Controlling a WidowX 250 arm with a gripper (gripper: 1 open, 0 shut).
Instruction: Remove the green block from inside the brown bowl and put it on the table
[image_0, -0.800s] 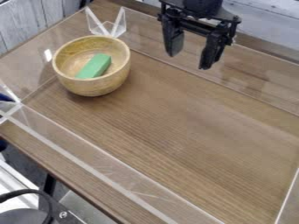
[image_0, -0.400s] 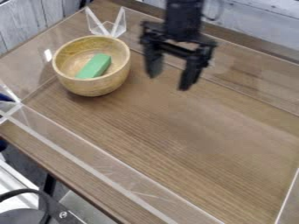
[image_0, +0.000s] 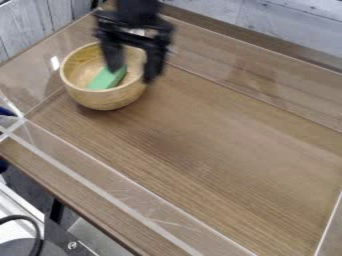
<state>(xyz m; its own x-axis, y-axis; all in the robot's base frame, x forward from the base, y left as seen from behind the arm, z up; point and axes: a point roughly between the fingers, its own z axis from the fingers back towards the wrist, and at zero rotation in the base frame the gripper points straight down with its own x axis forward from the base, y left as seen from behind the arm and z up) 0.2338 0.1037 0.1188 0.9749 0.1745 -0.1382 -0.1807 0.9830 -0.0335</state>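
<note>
I should close my gripper on the green block's middle (image_0: 112, 75), down inside the brown bowl, so that both ends of the block stay free.
The brown bowl (image_0: 88, 92) sits at the table's (image_0: 214, 140) far left. Inside it lies the green block (image_0: 104, 77), partly covered by the black fingers in front of it. My gripper (image_0: 131, 55) hangs above the bowl's right rim, pointing down, its two fingers (image_0: 158, 60) spread wide and open with nothing between them. The left finger stands over the bowl's inside near the block, and the right finger is just outside the rim.
Low clear acrylic walls (image_0: 94, 185) run round the tabletop's edges. A clear corner bracket (image_0: 11, 128) sits at the left edge. Bare wood grain spreads across the middle and right.
The gripper has swept from the upper right of the table leftward to above the bowl, staying open. The bowl and block have not moved.
</note>
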